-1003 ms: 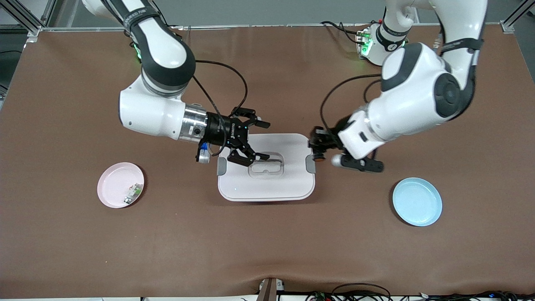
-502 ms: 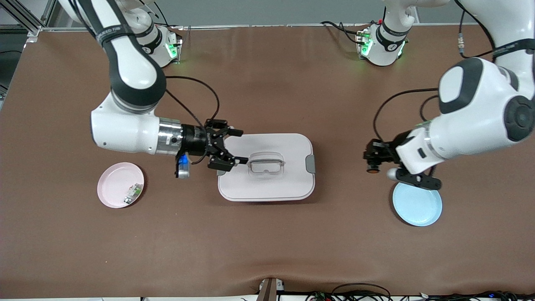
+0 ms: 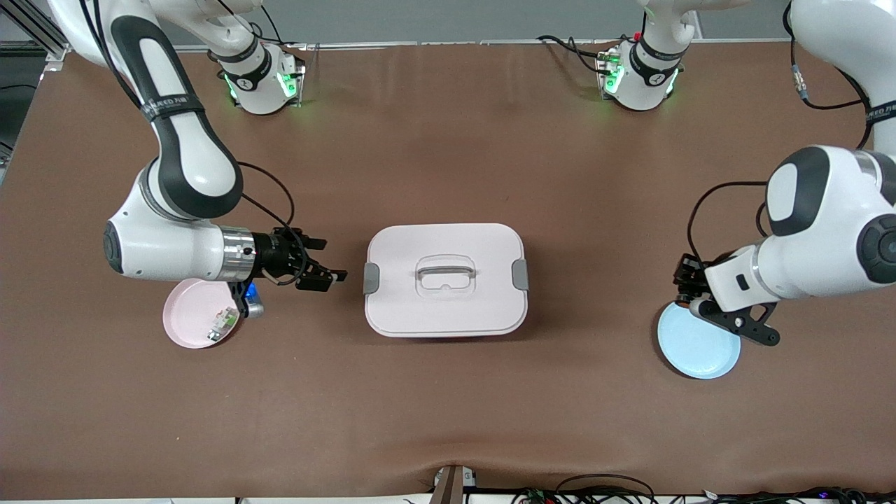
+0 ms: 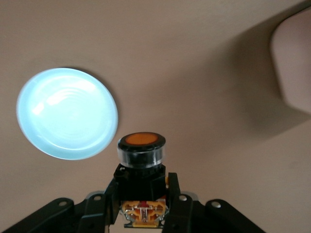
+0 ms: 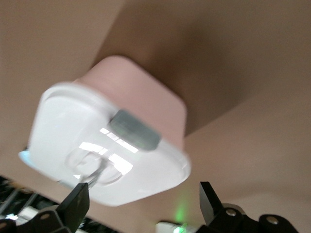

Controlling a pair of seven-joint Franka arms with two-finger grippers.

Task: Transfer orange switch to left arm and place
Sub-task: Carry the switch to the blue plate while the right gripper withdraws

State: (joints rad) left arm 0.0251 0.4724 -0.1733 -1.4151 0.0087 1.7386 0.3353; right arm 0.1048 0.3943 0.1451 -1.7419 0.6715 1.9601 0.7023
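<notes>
Next, my left gripper sets the orange switch down near the middle of the blue plate (image 3: 705, 341) (image 4: 68, 121).
The orange switch (image 4: 142, 145), a black cylinder with a round orange cap, sits clamped between the fingers of my left gripper (image 4: 143, 194). In the front view the left gripper (image 3: 686, 287) hangs over the back edge of the blue plate (image 3: 700, 353), and the switch is hidden under it. The blue plate also shows in the left wrist view (image 4: 68, 114). My right gripper (image 3: 327, 260) is open and empty, beside the white box (image 3: 420, 308), between it and the pink plate (image 3: 189, 315). The right wrist view shows the box (image 5: 112, 145) ahead of the open right gripper (image 5: 143, 199).
The pink plate holds a small green-and-white component (image 3: 222, 323). The box stands mid-table with grey latches and a recessed handle (image 3: 446, 269). A corner of the box shows in the left wrist view (image 4: 294, 63). Brown table surface lies all around.
My right gripper has drawn back off the box toward the pink plate, open. My left gripper has carried the switch away from the box to over the blue plate's edge.
</notes>
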